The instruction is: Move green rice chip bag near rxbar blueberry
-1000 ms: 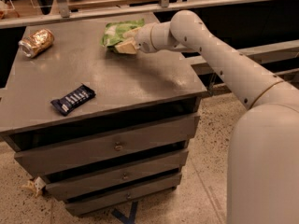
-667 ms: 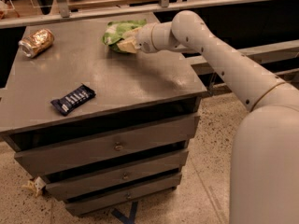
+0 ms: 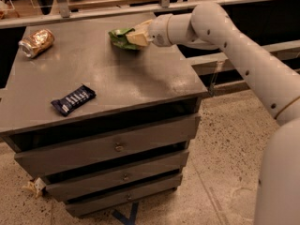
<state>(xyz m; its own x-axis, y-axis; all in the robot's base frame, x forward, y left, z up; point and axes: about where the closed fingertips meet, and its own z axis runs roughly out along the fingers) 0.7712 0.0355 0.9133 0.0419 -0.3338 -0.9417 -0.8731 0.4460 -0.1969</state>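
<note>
The green rice chip bag, now at the back of the cabinet top, will be released on the grey cabinet top behind the rxbar blueberry [image 3: 106, 49].
The green rice chip bag [image 3: 121, 37] lies crumpled at the back of the grey cabinet top [image 3: 117, 78], right of centre. My gripper [image 3: 137, 36] reaches in from the right and is shut on the bag's right side, its beige fingers [image 3: 138, 39] covering part of the bag. I cannot tell whether the bag is touching the surface. The rxbar blueberry [image 3: 73, 100], a dark navy bar with white lettering, lies flat near the front left edge, far from the bag.
A gold-brown can [image 3: 36, 42] lies at the back left corner. The cabinet has drawers [image 3: 115, 146] below. A railing [image 3: 93, 11] runs behind it. My white arm [image 3: 243, 60] spans the right side above the speckled floor.
The bag looks more squeezed and smaller under the gripper than before. The gripper has moved up and sideways. The bar and the can have not moved.
</note>
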